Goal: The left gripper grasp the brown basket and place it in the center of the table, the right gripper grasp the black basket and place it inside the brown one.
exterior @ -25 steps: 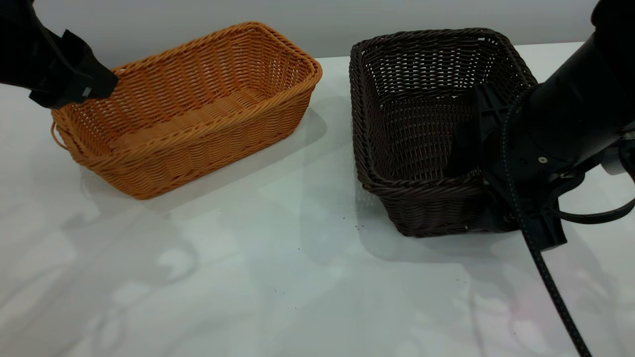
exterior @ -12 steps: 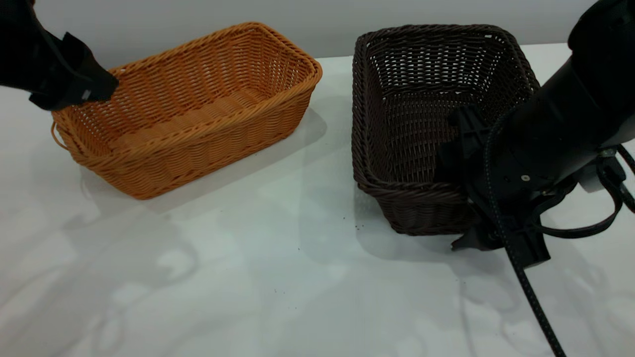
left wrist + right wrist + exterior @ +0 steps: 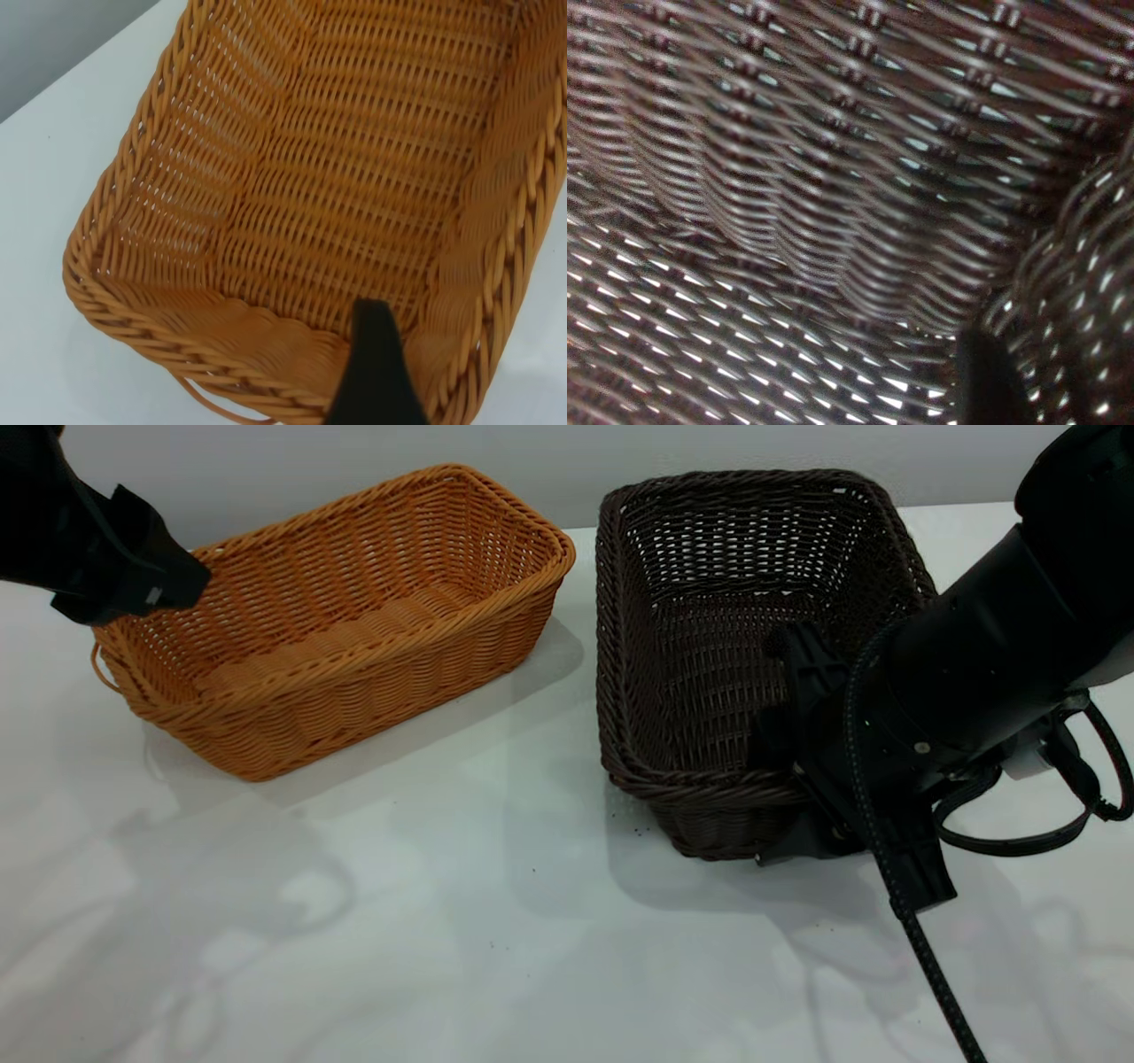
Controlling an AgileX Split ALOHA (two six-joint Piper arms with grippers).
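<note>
The robot's left gripper should next go to the middle of the orange basket's near long side (image 3: 359, 652) and close on the basket's rim there.
The orange basket (image 3: 337, 620) stands on the white table (image 3: 443, 921) at the back left. It fills the left wrist view (image 3: 337, 177). The left gripper (image 3: 164, 584) hangs at the rim of the basket's left end, by the loop handle (image 3: 102, 673). The black basket (image 3: 735, 611) is to the right of the orange one, close to it but apart. The right gripper (image 3: 784, 797) is shut on its near right wall, one finger inside and one outside. The right wrist view shows only dark weave (image 3: 788, 221).
A grey wall (image 3: 576, 452) runs along the table's back edge. The right arm's braided cable (image 3: 930, 974) trails down over the front right of the table. White tabletop with small dark specks (image 3: 638, 831) lies in front of both baskets.
The right gripper has carried the black basket leftward, closer to the orange basket. The left gripper and the orange basket have not moved.
</note>
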